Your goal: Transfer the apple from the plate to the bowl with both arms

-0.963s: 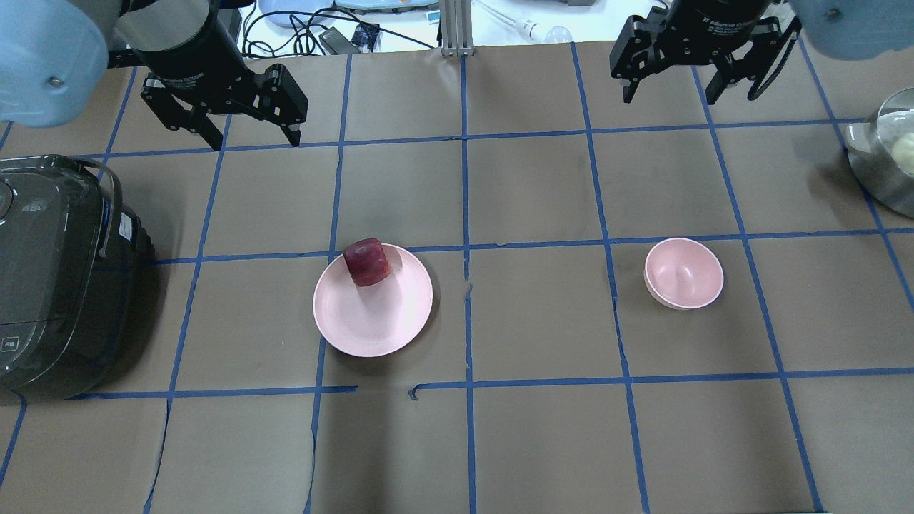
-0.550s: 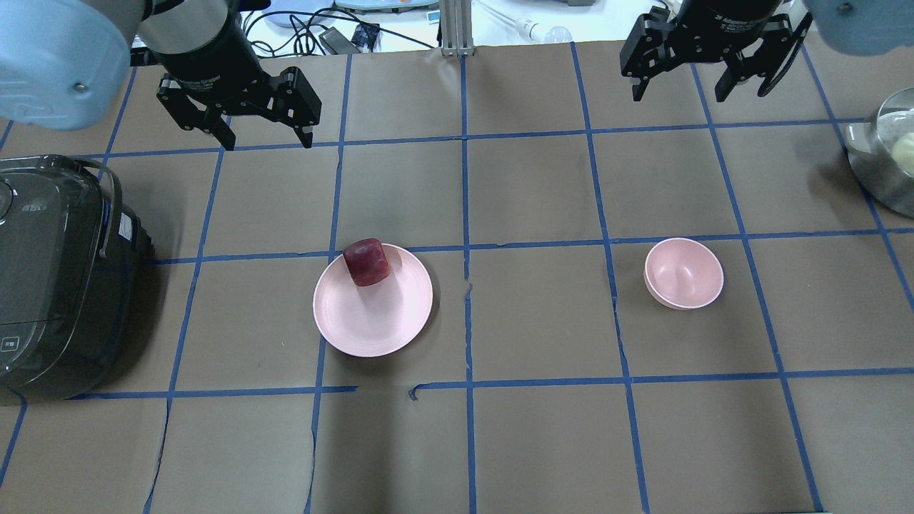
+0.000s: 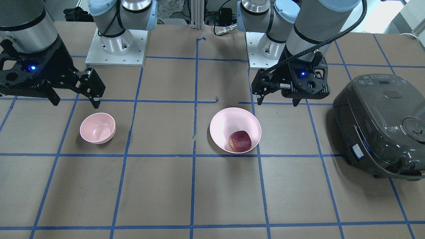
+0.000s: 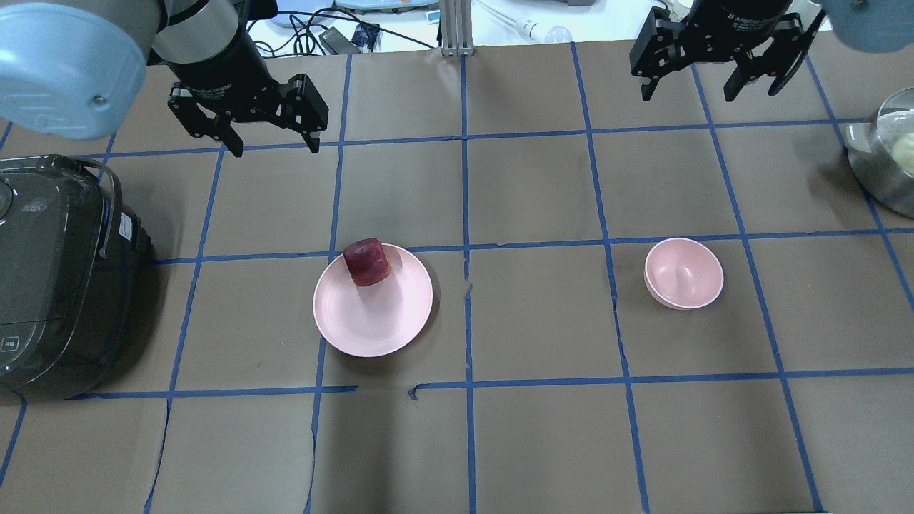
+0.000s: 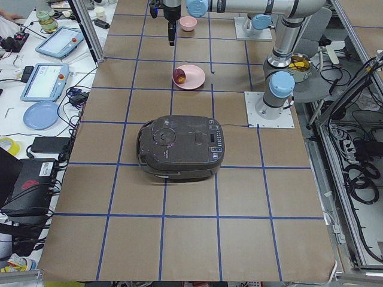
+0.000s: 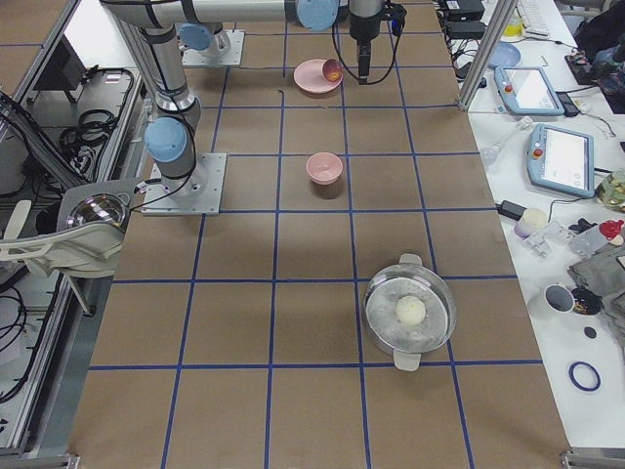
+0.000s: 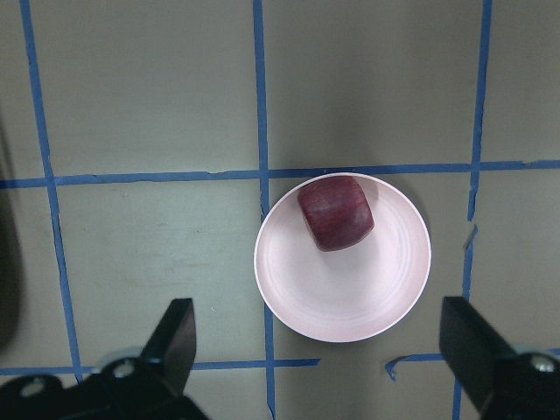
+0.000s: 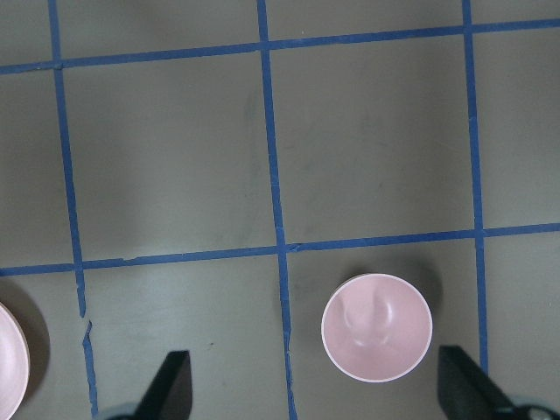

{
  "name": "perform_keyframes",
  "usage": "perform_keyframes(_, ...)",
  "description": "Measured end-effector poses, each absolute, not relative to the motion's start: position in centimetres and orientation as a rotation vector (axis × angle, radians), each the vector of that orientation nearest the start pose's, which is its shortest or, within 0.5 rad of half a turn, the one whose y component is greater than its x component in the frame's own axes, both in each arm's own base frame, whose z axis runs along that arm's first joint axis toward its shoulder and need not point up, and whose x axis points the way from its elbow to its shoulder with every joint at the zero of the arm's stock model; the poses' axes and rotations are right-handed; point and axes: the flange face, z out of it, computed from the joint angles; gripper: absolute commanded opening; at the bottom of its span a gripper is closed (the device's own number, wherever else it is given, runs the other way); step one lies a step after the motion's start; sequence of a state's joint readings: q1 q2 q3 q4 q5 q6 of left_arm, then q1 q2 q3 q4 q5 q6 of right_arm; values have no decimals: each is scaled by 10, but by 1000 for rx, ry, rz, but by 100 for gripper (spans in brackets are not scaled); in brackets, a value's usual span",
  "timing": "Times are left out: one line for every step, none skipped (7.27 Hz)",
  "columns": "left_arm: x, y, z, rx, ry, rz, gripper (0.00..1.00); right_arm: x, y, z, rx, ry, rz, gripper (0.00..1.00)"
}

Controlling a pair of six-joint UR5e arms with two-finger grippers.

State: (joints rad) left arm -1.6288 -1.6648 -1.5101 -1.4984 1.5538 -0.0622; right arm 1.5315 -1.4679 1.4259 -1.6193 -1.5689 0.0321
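Observation:
I should next reach my left gripper down to the dark red apple on the wide pink plate and close it across the apple's middle (image 3: 240, 141) (image 7: 336, 213).
The dark red apple (image 4: 367, 262) lies at the far rim of the wide pink plate (image 4: 357, 321), left of the table's centre; both also show in the left wrist view, apple (image 7: 336, 213) on plate (image 7: 350, 302). The small deep pink bowl (image 4: 683, 273) stands empty to the right and shows in the right wrist view (image 8: 376, 328). My left gripper (image 4: 273, 144) is open and empty, high above the table beyond and left of the plate. My right gripper (image 4: 691, 91) is open and empty, high beyond the bowl. In the front view they are right (image 3: 277, 102) and left (image 3: 75, 103).
A dark rice cooker (image 4: 57, 278) stands at the table's left edge. A steel pot (image 4: 885, 160) with a pale round thing inside sits at the right edge. Cables and devices lie beyond the far edge. Blue tape lines grid the brown table (image 4: 535, 442).
My left gripper has moved right and toward the plate. My right gripper has drifted right and away from the bowl. The apple, plate and bowl have not moved.

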Motion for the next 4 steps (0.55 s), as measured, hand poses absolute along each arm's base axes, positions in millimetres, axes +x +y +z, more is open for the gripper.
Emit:
perform_keyframes(-172, -525, 467, -25, 3160, -59, 100, 112, -548, 511, 112, 3135, -139, 100)
perform_keyframes(-177, -527, 450, -48, 3162, -92, 100, 112, -548, 511, 112, 3135, -138, 100)
perform_keyframes(-180, -532, 423, -83, 3165, -137, 100, 112, -548, 511, 112, 3135, -137, 100)
perform_keyframes(-181, -534, 384, -123, 3165, -169, 100, 112, -548, 511, 112, 3135, -136, 100)
